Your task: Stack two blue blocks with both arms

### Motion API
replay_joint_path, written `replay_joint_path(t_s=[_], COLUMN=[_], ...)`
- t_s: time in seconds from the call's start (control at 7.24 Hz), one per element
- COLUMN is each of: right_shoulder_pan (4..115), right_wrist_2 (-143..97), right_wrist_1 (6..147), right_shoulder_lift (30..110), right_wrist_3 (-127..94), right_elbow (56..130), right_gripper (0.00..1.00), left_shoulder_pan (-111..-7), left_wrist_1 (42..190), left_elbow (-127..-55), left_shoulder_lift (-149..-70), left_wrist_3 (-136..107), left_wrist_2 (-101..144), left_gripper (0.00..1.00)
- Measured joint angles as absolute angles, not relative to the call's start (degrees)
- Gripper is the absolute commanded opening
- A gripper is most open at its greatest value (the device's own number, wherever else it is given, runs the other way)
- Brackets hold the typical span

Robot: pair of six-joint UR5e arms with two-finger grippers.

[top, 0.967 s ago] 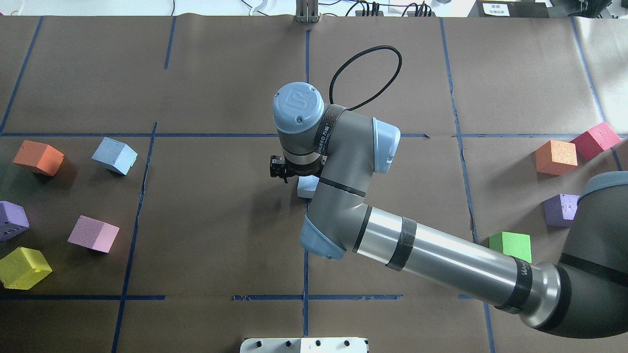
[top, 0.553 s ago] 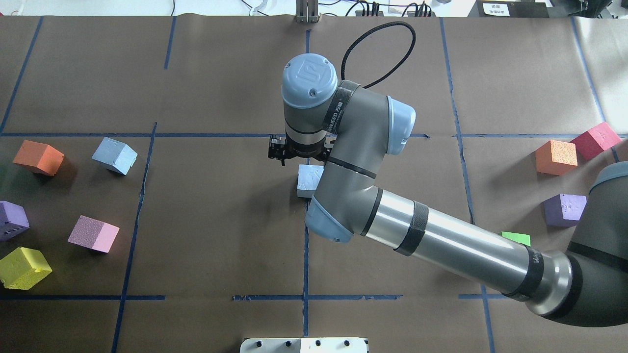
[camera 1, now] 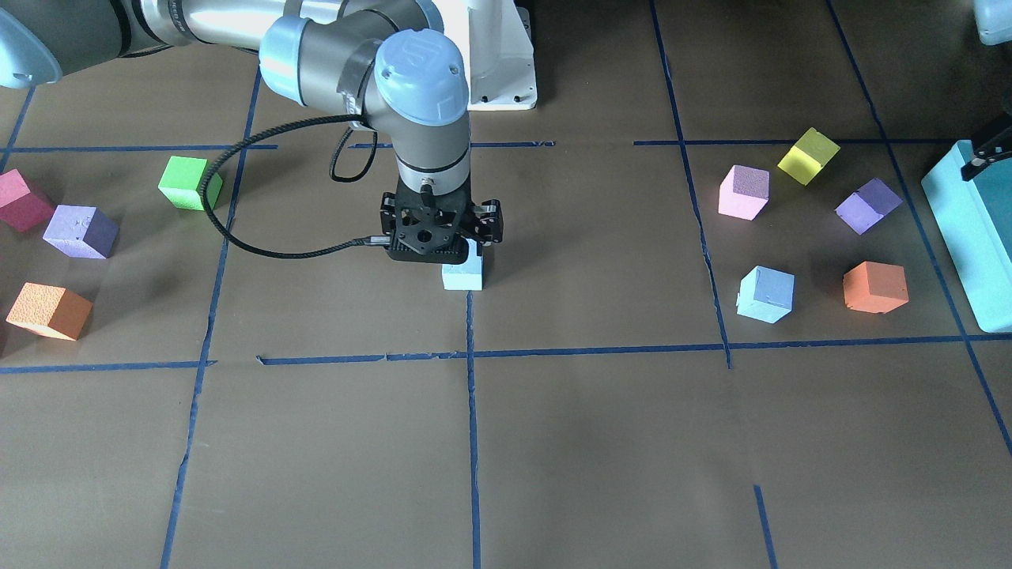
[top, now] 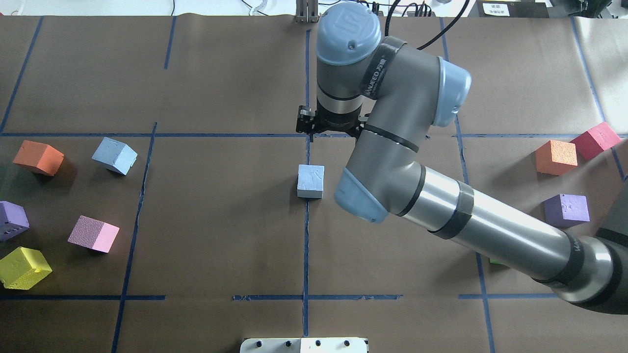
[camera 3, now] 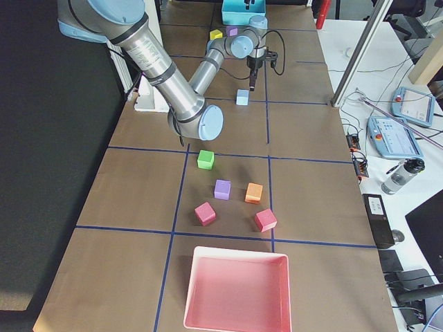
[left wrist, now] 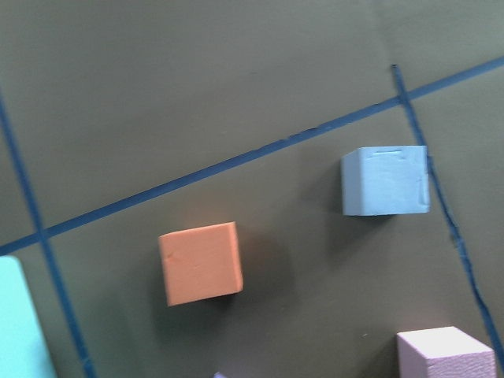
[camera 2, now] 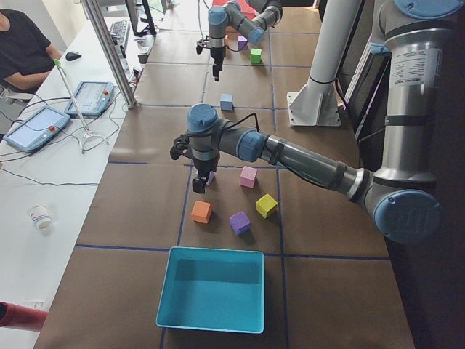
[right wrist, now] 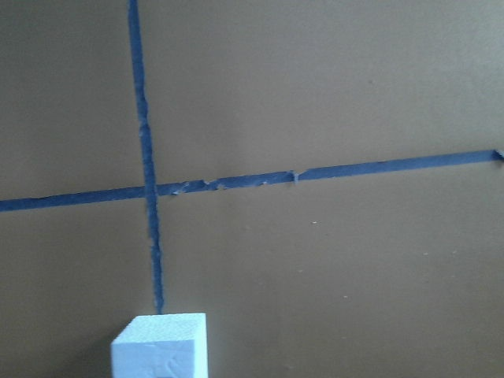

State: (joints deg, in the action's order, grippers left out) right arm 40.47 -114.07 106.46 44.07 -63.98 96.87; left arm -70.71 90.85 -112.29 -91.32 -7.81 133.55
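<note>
The other blue block is already on the centre line, so my left gripper should close on the sides of the blue block (camera 1: 765,294) (left wrist: 386,181) next to the orange cube.
One blue block (top: 310,181) sits alone on the table's centre tape line; it also shows in the front view (camera 1: 462,274) and at the bottom of the right wrist view (right wrist: 160,346). My right gripper (top: 329,130) hangs open and empty above and just beyond it (camera 1: 433,254). The second blue block (top: 114,155) lies at the left, next to an orange cube (top: 38,157), and shows in the left wrist view (left wrist: 386,180). My left gripper (camera 2: 198,183) hovers high over that cluster. Whether it is open or shut cannot be told.
Purple (top: 12,220), pink (top: 93,234) and yellow (top: 23,267) cubes lie at the left. Orange (top: 556,157), red (top: 595,139) and purple (top: 566,210) cubes lie at the right. A teal tray (camera 1: 976,237) stands at the left end, a pink tray (camera 3: 235,290) at the right end.
My right gripper has risen off the centre blue block and moved toward the table's far side. The block stays on the tape line, now fully uncovered.
</note>
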Motion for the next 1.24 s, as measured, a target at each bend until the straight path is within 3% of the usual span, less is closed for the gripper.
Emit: replay_joint_path(t_s=[0.55,1.24], right_shoulder_pan=[48.26,49.72], right_wrist_2=[-116.91,-118.18], right_wrist_1=[111.82,111.46], right_shoulder_lift=[54.06,56.65], right_wrist_3=[-49.12,-47.38], right_elbow=[107.43,109.3], right_gripper=[1.0,1.0], left_shoulder_pan=[-57.75,-51.26], left_wrist_1=[101.8,109.52], left_elbow=[-105.5,-95.03], left_shoulder_lift=[-96.59,-101.47], left_wrist_3=[-23.9,-32.14], left_wrist_2=[123.74,120.53], left_gripper=[1.0,1.0])
